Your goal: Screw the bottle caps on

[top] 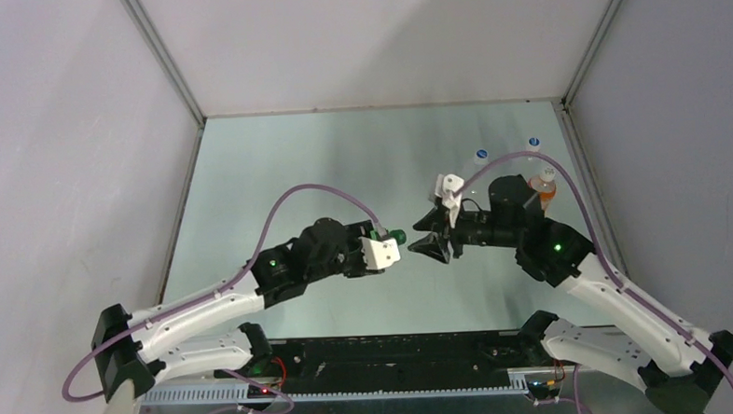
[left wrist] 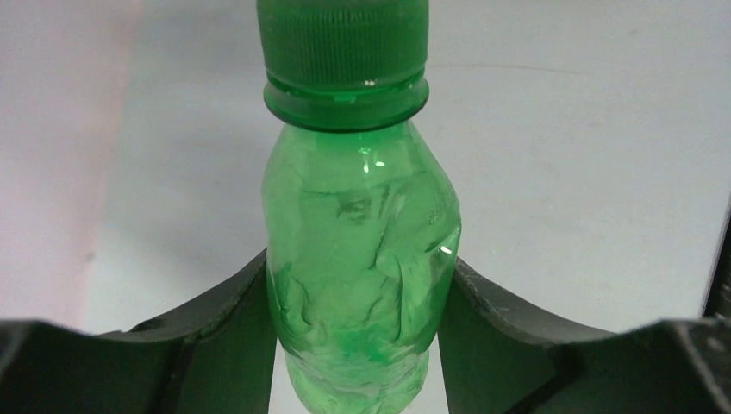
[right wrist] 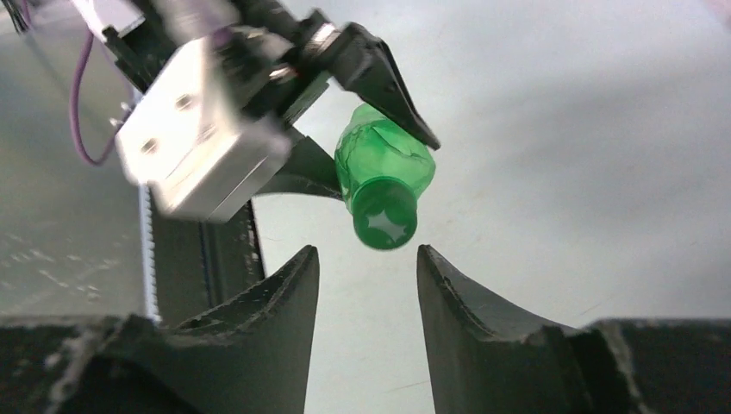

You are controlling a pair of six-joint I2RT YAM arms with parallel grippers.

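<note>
Next, my left gripper lets go of the green bottle at the fingertips of my right gripper [top: 399,243], which will hold it up.
My left gripper [left wrist: 358,345] is shut on the crumpled body of a small green bottle [left wrist: 362,250] and holds it off the table, neck pointing at the right arm. The green cap [left wrist: 343,43] sits on the bottle's neck. In the right wrist view the cap's top [right wrist: 385,216] faces the camera, just beyond the tips of my right gripper [right wrist: 366,254], which is open with nothing between its fingers. From above, the two grippers meet mid-table, with the right gripper [top: 434,246] a short gap from the cap [top: 398,235]. Two clear bottles with blue caps [top: 481,154] [top: 534,143] stand at the back right.
An orange bottle [top: 548,190] with a plain white cap stands at the back right, behind the right arm's wrist. Grey walls enclose the table on three sides. A black rail [top: 388,360] runs along the near edge between the arm bases.
</note>
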